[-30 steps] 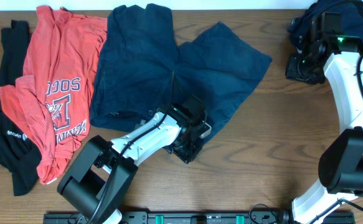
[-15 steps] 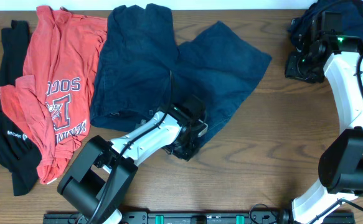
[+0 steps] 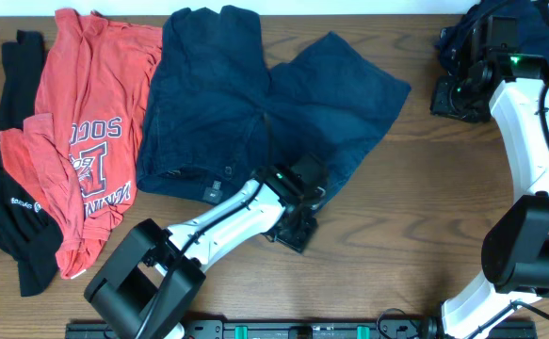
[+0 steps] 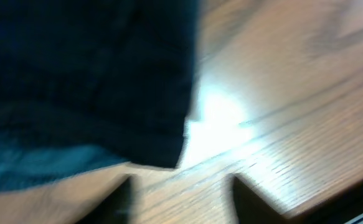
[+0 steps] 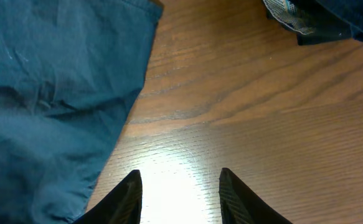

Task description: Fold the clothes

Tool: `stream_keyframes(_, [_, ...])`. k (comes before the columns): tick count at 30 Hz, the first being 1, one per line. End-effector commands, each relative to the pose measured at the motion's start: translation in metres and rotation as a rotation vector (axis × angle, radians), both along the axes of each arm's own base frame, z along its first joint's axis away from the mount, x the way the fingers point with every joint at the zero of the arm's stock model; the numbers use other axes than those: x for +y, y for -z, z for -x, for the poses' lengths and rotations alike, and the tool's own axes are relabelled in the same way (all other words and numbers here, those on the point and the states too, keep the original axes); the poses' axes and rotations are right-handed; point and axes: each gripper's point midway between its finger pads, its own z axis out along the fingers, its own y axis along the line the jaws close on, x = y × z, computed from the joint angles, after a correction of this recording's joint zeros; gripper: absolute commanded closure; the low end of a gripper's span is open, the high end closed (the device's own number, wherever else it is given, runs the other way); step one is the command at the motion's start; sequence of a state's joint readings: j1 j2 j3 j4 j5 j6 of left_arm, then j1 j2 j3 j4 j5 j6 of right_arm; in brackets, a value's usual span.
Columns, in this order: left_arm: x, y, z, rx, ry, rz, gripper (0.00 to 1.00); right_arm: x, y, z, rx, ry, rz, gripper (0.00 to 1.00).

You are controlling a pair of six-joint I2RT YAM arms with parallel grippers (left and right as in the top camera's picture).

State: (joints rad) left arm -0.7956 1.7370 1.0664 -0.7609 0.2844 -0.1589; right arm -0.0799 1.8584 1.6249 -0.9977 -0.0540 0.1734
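Note:
Next, I move outward, as my left gripper's fingers hang past the shorts' front edge over wood, then pinch that edge (image 4: 161, 160) and pull the shorts toward the front.
Dark navy shorts (image 3: 255, 104) lie spread flat on the wooden table, waistband toward the front. My left gripper (image 3: 298, 221) hovers just off the front edge of the shorts, at the waistband end; in the blurred left wrist view (image 4: 178, 199) its fingers are open over bare wood with the dark shorts edge (image 4: 106, 81) above them. My right gripper (image 3: 455, 99) is open and empty at the back right; in the right wrist view (image 5: 180, 199) it is over bare wood, with the shorts (image 5: 50, 93) at left.
A red printed T-shirt (image 3: 86, 122) and a black garment (image 3: 15, 207) lie at the left. A dark bundle of clothes (image 3: 514, 33) sits at the back right corner, also showing in the right wrist view (image 5: 330, 18).
My left gripper slid right and toward the front, off the shorts' waistband onto bare wood. The waistband now lies flat. The right arm has not moved.

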Motion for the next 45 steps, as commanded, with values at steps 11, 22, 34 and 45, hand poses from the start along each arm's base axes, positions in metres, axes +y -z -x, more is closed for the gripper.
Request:
stream_keyframes(11, [-0.002,-0.01,-0.037,-0.212,0.113,-0.044,0.06,0.005,0.001,0.0,0.0,-0.03,-0.017,0.6])
stream_keyframes(22, [-0.003,-0.002,-0.04,-0.211,0.142,-0.051,0.16,0.007,0.001,0.0,0.0,-0.034,-0.025,0.6])
stream_keyframes(34, [0.004,0.005,-0.047,-0.119,0.068,0.003,0.34,0.007,0.002,0.002,0.009,-0.038,-0.024,0.6])
stream_keyframes(45, [0.007,0.008,-0.047,-0.082,0.047,0.021,0.91,0.007,0.002,0.001,0.005,-0.038,-0.023,0.6])
